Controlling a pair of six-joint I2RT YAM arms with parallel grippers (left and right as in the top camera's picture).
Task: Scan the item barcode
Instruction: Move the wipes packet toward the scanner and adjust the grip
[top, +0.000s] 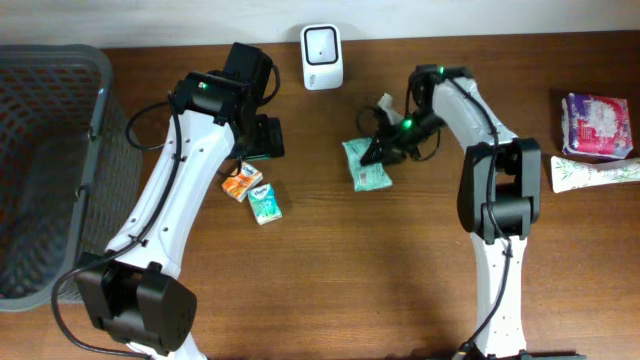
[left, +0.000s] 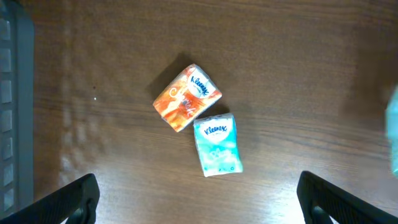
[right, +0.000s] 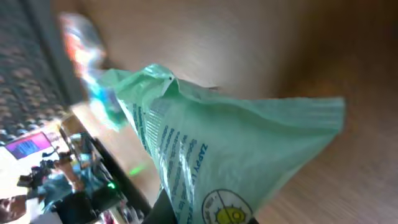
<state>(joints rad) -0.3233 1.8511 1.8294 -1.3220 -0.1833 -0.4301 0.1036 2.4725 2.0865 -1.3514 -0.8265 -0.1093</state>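
My right gripper is holding the green packet, which is below the white barcode scanner, and will let go of it on the bare table (top: 389, 170) between the teal pack and white patterned pack.
A pale green packet (top: 366, 166) with printed text lies just right of the table's middle, below the white barcode scanner (top: 322, 57) that stands at the back edge. My right gripper (top: 388, 148) is shut on the packet's right end. In the right wrist view the green packet (right: 236, 155) fills the frame and covers most of the dark fingers (right: 165, 214). My left gripper (top: 262, 140) hangs open above two small tissue packs, one orange (left: 186, 98) and one teal (left: 216, 144), with nothing between its fingertips (left: 71, 199).
A dark mesh basket (top: 45, 170) takes up the table's left end. A purple pack (top: 597, 125) and a white patterned pack (top: 595, 172) lie at the far right. The orange pack (top: 240, 182) and teal pack (top: 264, 200) sit left of centre.
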